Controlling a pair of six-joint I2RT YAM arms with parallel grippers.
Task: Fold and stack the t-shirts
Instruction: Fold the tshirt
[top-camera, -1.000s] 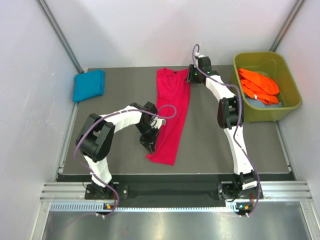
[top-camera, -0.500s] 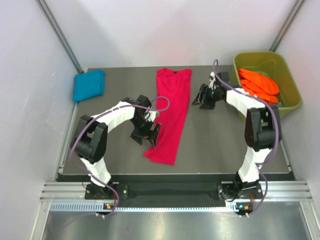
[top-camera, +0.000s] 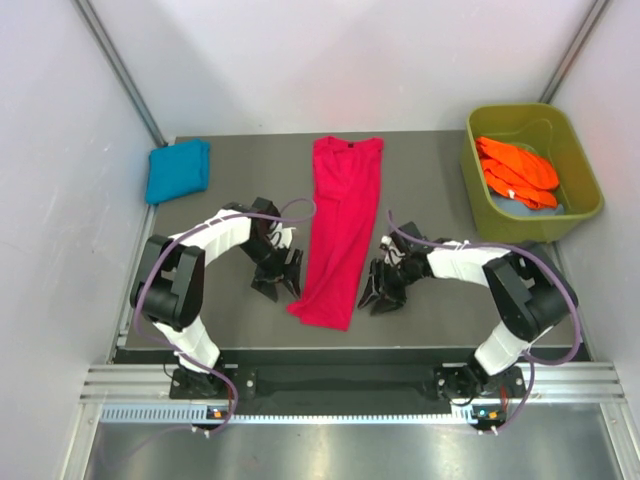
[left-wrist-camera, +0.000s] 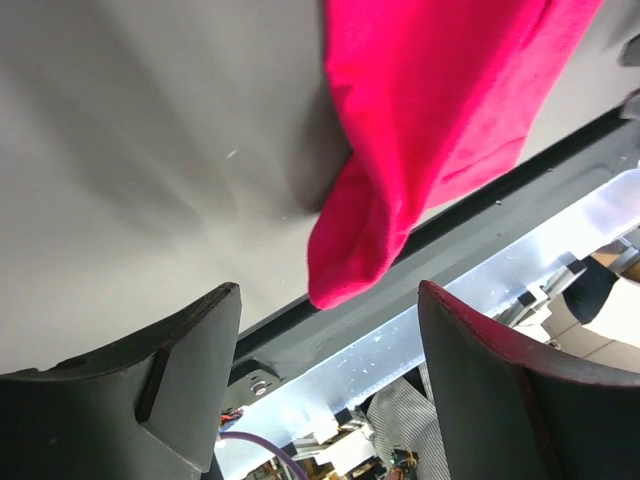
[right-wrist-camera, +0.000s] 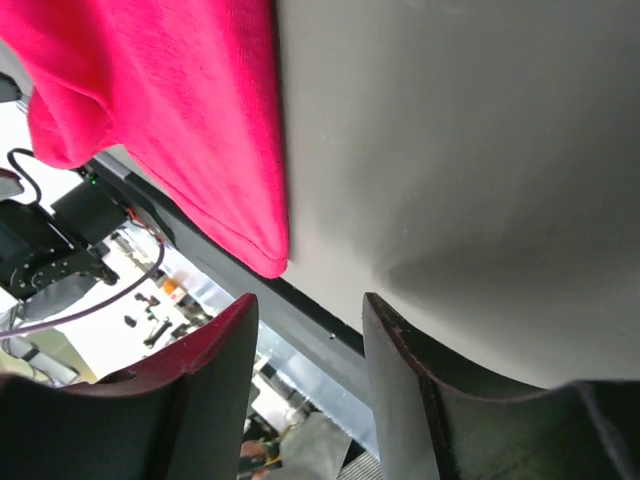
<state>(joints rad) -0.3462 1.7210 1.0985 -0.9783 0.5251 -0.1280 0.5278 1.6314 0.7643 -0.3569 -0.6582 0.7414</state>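
Observation:
The crimson-pink t-shirt's near end slants toward my left gripper, so I should use my right gripper to pinch that end's closest corner (top-camera: 345, 325) and pull it straight before folding.
A crimson-pink t-shirt (top-camera: 342, 226) lies folded into a long strip down the middle of the table, collar at the far end. My left gripper (top-camera: 279, 280) sits just left of its near end, open and empty; the shirt's near corner (left-wrist-camera: 360, 262) shows ahead of the fingers. My right gripper (top-camera: 381, 289) is just right of that near end, open and empty, with the shirt's edge (right-wrist-camera: 250, 210) ahead. A folded teal-blue t-shirt (top-camera: 178, 169) rests at the far left. Orange t-shirts (top-camera: 516, 170) lie crumpled in the tub.
An olive-green plastic tub (top-camera: 570, 215) stands at the far right of the dark table (top-camera: 430, 200). White walls close in both sides and the back. A metal rail (top-camera: 350, 385) runs along the near edge by the arm bases.
The left gripper let go of the pink shirt's near end and drew back left. The right arm swung from the far collar end down to the shirt's near right side.

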